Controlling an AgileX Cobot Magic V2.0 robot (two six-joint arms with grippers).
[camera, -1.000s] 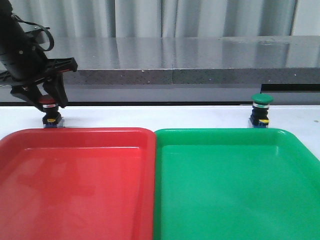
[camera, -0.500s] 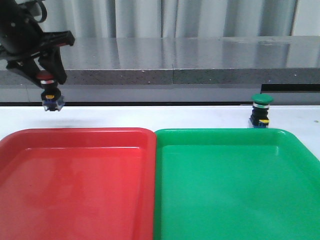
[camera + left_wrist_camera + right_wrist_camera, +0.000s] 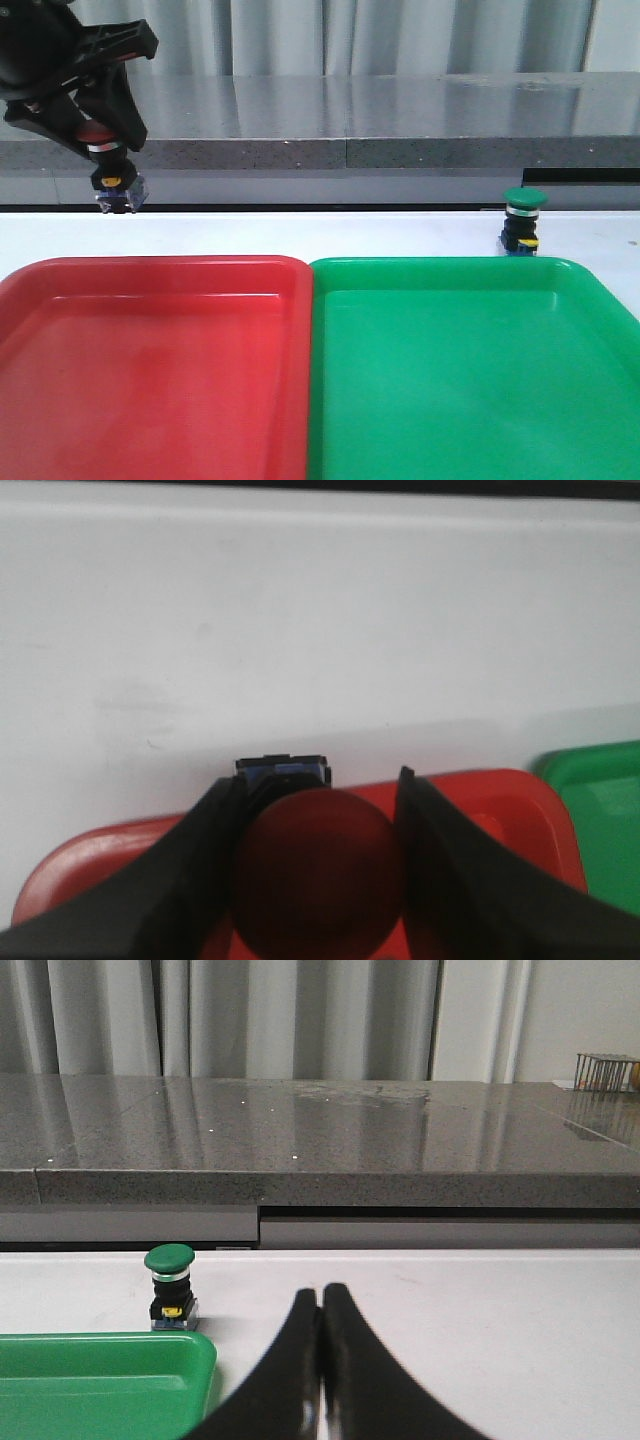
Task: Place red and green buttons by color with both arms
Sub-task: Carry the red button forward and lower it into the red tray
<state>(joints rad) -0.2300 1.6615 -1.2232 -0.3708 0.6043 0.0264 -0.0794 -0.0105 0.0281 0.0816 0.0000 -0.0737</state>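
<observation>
My left gripper will let go of the red button on the red tray's bottom [image 3: 93, 366], well away from the green tray.
My left gripper [image 3: 100, 128] is shut on the red button [image 3: 112, 168] and holds it in the air above the table, behind the far left corner of the red tray [image 3: 150, 350]. In the left wrist view the dark-red cap [image 3: 318, 870] fills the space between the two fingers [image 3: 190, 880]. The green button [image 3: 523, 218] stands upright on the white table behind the green tray [image 3: 470, 360]. It also shows in the right wrist view [image 3: 170, 1285]. My right gripper [image 3: 320, 1305] is shut and empty, low over the table to the right of the green button. It is out of the front view.
The red and green trays lie side by side at the front, touching. A grey stone ledge [image 3: 380, 125] runs along the back of the white table [image 3: 300, 232].
My left gripper lifted the red button off the table, then moved slightly right with it. The green button and right gripper have not moved.
</observation>
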